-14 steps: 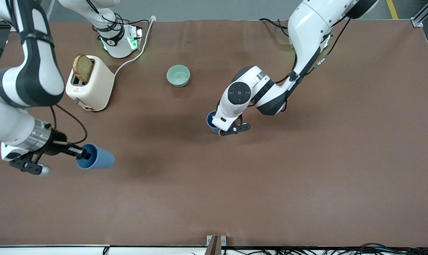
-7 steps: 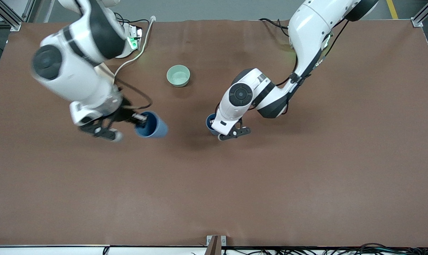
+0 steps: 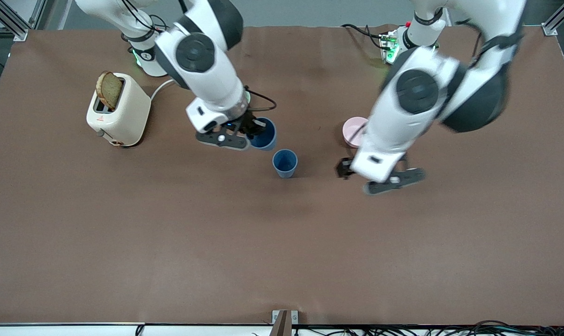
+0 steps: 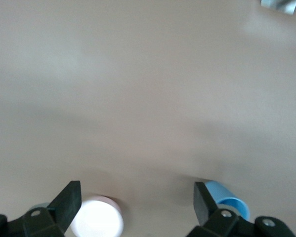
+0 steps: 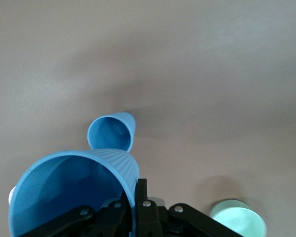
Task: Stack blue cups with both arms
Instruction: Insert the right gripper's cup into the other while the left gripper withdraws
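Next, my right gripper releases its blue cup inside the upright blue cup [image 3: 285, 161] [image 5: 110, 133] that stands near the middle of the table.
One blue cup [image 3: 284, 163] stands upright and alone near the table's middle; it also shows in the right wrist view [image 5: 111, 132] and the left wrist view [image 4: 227, 195]. My right gripper [image 3: 248, 131] is shut on the rim of the second blue cup [image 3: 264, 133], one finger inside and one outside, holding it in the air close beside the standing cup. In the right wrist view the held cup [image 5: 73, 192] fills the corner by the gripper [image 5: 133, 197]. My left gripper [image 3: 346, 168] is open and empty, up off the table toward the left arm's end; its fingers are spread wide in the left wrist view [image 4: 136, 207].
A pink bowl [image 3: 354, 130] sits under the left arm, also in the left wrist view [image 4: 97, 224]. A pale green bowl [image 5: 238, 217] shows only in the right wrist view. A cream toaster [image 3: 118, 109] with a bread slice [image 3: 109, 89] stands toward the right arm's end.
The right arm has carried its blue cup from the right arm's end to beside the standing cup. The left gripper has let go of the standing cup and drawn away, uncovering the pink bowl.
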`<act>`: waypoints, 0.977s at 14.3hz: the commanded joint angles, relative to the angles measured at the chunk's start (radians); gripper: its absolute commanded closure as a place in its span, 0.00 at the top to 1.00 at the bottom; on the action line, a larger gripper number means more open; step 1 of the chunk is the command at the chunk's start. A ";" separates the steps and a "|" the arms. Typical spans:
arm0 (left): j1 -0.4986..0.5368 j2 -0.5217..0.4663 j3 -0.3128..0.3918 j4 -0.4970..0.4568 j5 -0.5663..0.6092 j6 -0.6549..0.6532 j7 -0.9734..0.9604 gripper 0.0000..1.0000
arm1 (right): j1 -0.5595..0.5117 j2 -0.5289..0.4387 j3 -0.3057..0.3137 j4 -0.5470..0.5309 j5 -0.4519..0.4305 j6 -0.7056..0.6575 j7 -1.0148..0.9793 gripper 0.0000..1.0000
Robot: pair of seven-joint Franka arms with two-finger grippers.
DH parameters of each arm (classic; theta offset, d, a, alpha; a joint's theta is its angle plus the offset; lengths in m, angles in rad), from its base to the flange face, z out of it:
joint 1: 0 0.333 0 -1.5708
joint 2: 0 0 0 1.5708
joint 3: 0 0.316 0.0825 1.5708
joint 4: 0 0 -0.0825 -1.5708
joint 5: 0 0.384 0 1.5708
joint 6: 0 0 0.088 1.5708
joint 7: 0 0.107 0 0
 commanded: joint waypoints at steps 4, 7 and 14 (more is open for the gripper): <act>0.190 -0.177 -0.006 -0.017 0.003 -0.110 0.295 1.00 | 0.029 0.114 0.005 0.011 -0.059 0.105 0.059 0.02; 0.255 -0.238 -0.005 -0.021 -0.003 -0.161 0.434 1.00 | 0.041 0.143 0.006 0.011 -0.056 0.111 0.064 0.02; 0.200 -0.417 0.208 -0.167 -0.152 -0.202 0.635 1.00 | 0.055 0.177 0.008 0.005 -0.048 0.147 0.064 0.03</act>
